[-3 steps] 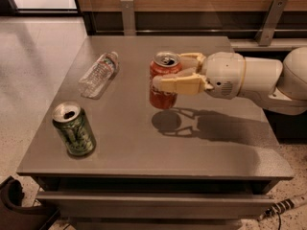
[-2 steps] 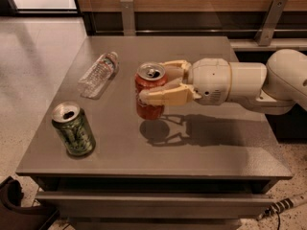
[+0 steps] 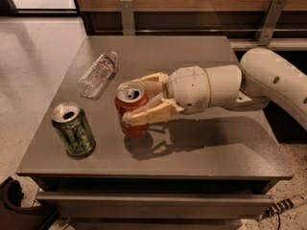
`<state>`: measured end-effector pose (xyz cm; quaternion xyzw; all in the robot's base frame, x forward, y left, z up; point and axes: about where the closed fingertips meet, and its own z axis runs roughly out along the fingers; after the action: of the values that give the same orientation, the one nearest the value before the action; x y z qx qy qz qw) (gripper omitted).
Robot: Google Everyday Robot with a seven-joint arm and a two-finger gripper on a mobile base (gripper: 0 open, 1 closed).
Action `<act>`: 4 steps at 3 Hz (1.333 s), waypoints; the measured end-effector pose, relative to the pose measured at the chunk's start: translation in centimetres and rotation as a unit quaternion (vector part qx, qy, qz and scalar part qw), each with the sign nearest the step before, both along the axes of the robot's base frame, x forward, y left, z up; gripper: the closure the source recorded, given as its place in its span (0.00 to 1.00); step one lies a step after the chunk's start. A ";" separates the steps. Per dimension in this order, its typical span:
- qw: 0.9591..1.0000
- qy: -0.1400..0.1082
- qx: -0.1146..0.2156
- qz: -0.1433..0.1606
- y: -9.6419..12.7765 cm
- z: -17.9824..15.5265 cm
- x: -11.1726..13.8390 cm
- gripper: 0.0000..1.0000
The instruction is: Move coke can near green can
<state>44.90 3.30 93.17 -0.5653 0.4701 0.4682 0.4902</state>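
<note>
My gripper is to let go of the red coke can beside the green can, close to the grey table's front edge (image 3: pixel 130 145).
The red coke can (image 3: pixel 128 110) stands upright near the middle of the grey table (image 3: pixel 201 152), its silver top open. My gripper (image 3: pixel 144 99) reaches in from the right and is shut on the coke can, one cream finger (image 3: pixel 149 80) behind it and one in front. The can's base is at or just above the table surface; I cannot tell which. The green can (image 3: pixel 75 130) stands upright near the table's front left corner, a short gap left of the coke can.
A clear plastic bottle (image 3: pixel 98 74) lies on its side at the table's back left. A wooden wall with metal brackets (image 3: pixel 126 14) runs behind the table. The floor lies to the left. A cable (image 3: pixel 280 207) shows at the lower right.
My gripper has carried the coke can left and toward the front of the table, closer to the green can. The green can and the bottle have not moved.
</note>
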 end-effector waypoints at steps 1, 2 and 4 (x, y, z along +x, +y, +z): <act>0.999 0.013 -0.005 0.038 1.4 -1.5 -0.7 1.00; 0.998 0.030 -0.004 0.053 1.8 -2.7 -0.8 1.00; 0.996 0.051 0.000 0.072 1.9 -4.8 -0.3 0.97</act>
<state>44.61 5.18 88.36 -0.5732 0.4528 0.5301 0.4306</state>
